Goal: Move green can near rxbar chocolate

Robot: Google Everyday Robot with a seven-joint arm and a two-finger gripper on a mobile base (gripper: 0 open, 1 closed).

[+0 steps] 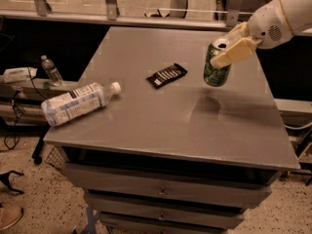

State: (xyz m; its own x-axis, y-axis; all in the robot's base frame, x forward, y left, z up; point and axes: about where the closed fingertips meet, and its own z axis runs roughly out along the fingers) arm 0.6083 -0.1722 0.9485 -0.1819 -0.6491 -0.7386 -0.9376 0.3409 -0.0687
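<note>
The robot's gripper needs to set the green can down on the grey table (184, 87) next to the rxbar chocolate's near end. The green can now hangs upright above the table.
The green can (216, 64), with pale swirly markings and a silver top, hangs upright above the grey table (146, 126), casting a shadow on it. My gripper (231, 45) comes in from the upper right and is shut on the can's upper part, with a pale finger (235, 52) across its front. The rxbar chocolate (167, 75), a flat black wrapper with white lettering, lies on the table a short way left of the can.
A white-labelled plastic bottle (77, 103) lies on its side near the table's left edge. A small water bottle (50, 71) stands on a lower shelf to the left. Drawers (161, 191) sit below the front edge. Railing posts run along the back.
</note>
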